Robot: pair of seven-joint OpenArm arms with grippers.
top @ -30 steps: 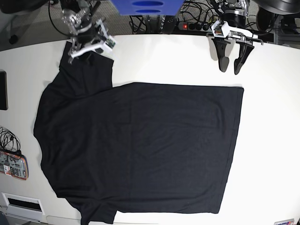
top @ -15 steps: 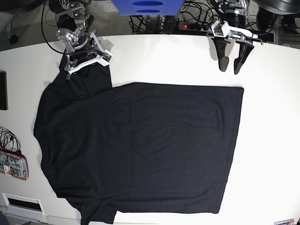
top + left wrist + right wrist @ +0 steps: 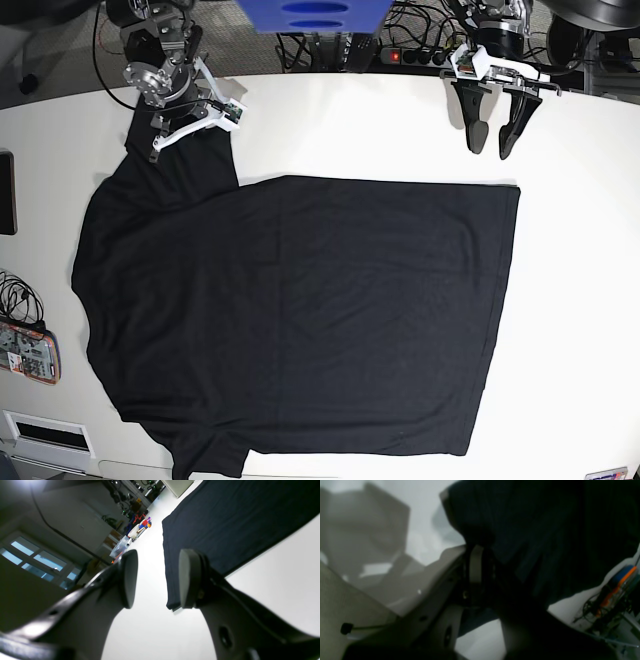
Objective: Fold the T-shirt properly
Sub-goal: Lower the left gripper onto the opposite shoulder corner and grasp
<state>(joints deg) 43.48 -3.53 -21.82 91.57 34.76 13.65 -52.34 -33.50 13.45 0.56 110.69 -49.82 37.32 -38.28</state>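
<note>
I should close my left gripper on the near hem corner (image 3: 508, 193) (image 3: 174, 602) of the black T-shirt, opposite the sleeve that my right gripper is holding.
The black T-shirt (image 3: 300, 310) lies spread flat on the white table (image 3: 580, 300), one sleeve reaching toward my right arm's base. My right gripper (image 3: 185, 130) sits on that sleeve's far end. In the right wrist view its fingers (image 3: 476, 565) are shut, with the T-shirt's (image 3: 545, 530) dark cloth pinched and bunched between them. My left gripper (image 3: 491, 148) hangs open over bare table just off the shirt's near hem corner, the one closest to my left arm's base. In the left wrist view the left gripper (image 3: 155, 580) holds nothing, and the T-shirt's (image 3: 225, 530) corner lies beyond its fingers.
A power strip (image 3: 415, 57) and cables run along the table's near edge, by my arms' bases, beside a blue object (image 3: 312, 14). A dark flat device (image 3: 6, 192) lies at the table edge on my right arm's side, with cables and a colourful item (image 3: 28, 352) beyond it.
My right gripper has dropped onto the sleeve's far end and closed on the cloth, drawing that edge in slightly. The left arm has stayed still.
</note>
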